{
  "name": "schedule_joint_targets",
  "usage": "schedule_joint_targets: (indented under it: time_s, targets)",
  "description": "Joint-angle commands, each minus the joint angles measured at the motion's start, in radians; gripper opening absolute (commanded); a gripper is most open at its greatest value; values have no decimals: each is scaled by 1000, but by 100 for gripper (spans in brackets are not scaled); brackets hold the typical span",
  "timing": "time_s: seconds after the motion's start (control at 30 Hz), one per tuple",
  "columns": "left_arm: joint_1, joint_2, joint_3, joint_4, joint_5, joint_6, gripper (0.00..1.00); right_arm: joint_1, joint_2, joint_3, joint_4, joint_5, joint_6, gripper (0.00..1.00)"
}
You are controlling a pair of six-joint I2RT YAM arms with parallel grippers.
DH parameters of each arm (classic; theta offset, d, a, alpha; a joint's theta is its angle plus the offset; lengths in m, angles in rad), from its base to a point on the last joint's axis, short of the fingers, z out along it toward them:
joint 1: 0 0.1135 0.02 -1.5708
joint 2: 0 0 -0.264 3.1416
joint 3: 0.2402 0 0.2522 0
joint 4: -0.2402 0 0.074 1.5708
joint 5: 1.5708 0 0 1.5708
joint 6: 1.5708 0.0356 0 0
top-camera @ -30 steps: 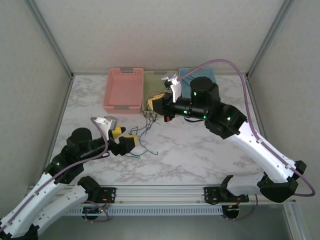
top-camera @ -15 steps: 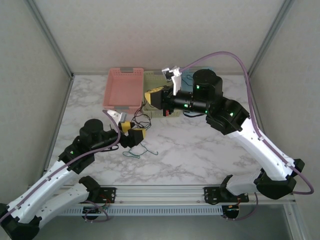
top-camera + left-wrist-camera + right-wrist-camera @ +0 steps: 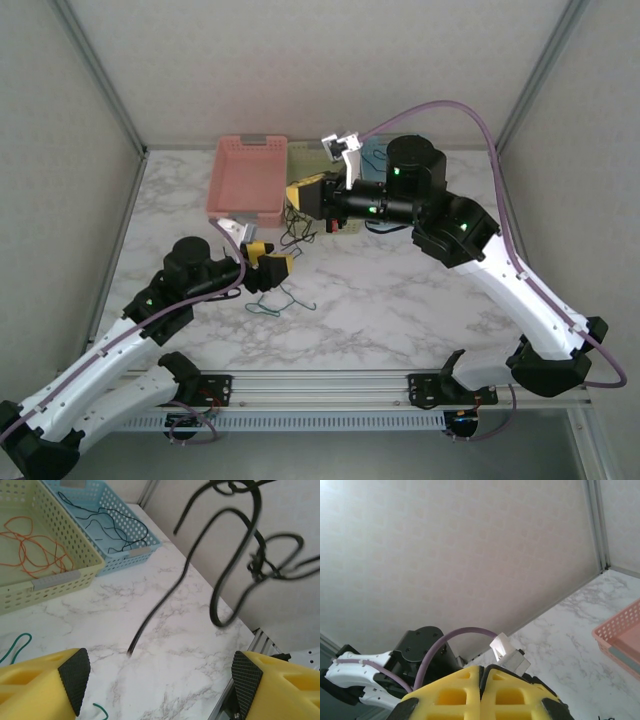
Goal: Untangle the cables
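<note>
I need to close my left gripper on the loose cable end dangling (image 3: 131, 651) beyond its fingers and pull that cable away, since the black cables hang knotted from my right gripper.
A tangle of black cables (image 3: 296, 230) hangs from my right gripper (image 3: 300, 198), which is shut on its top, in front of the baskets. In the right wrist view the right gripper (image 3: 480, 677) has its yellow fingers pressed together, and the held cables are hidden. My left gripper (image 3: 272, 270) stands open just below and left of the hanging tangle. In the left wrist view the black cables (image 3: 240, 555) dangle close above the left gripper (image 3: 160, 675), with nothing between its pads. A green cable (image 3: 281, 301) lies loose on the table under the left gripper.
A pink basket (image 3: 248, 180) stands at the back left. Beside it, a yellow-green basket (image 3: 50, 580) holds red-orange cables (image 3: 30, 550), and a blue basket (image 3: 131, 551) holds black cables. The aluminium rail (image 3: 320, 385) runs along the near edge.
My left gripper has moved forward and right, up to the hanging tangle. My right gripper has drawn back and up a little with the black cables.
</note>
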Motion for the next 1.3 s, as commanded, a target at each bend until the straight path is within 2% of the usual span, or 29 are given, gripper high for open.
schedule_joint_targets:
  time_s: [0.0, 0.17, 0.43, 0.47, 0.6, 0.63, 0.7, 0.77, 0.83, 1.13, 1.27]
  targets:
    - [-12, 7, -9, 45, 19, 33, 77, -4, 9, 45, 10, -28, 17, 0]
    - [-11, 12, -7, 33, 16, 56, 75, -4, 16, 64, 15, -52, 29, 0]
    - [-12, -25, -15, 48, 14, 52, 60, -5, 15, 49, 15, -57, 30, 0]
    - [-11, -28, -18, 49, 15, 51, 57, -4, 12, 47, 16, -58, 31, 0]
    - [-11, -34, -25, 51, 18, 47, 32, -5, 9, 44, 18, -58, 29, 0]
    - [-12, -33, -24, 50, 18, 46, 31, -4, 6, 43, 17, -55, 27, 0]
    - [-12, -31, -27, 46, 16, 44, 36, -5, 5, 43, 16, -53, 26, 0]
    - [-12, -27, -25, 35, 7, 45, 55, -5, 6, 42, 15, -56, 27, 0]
    - [-12, -26, -24, 27, -11, 46, 66, -4, 3, 43, 13, -56, 26, 0]
    - [-12, -24, -11, -65, -82, 61, 83, -4, -3, 39, 10, -63, 25, 0]
    - [-12, -11, -7, -59, -74, 66, 85, -4, -4, 37, 13, -71, 27, 0]
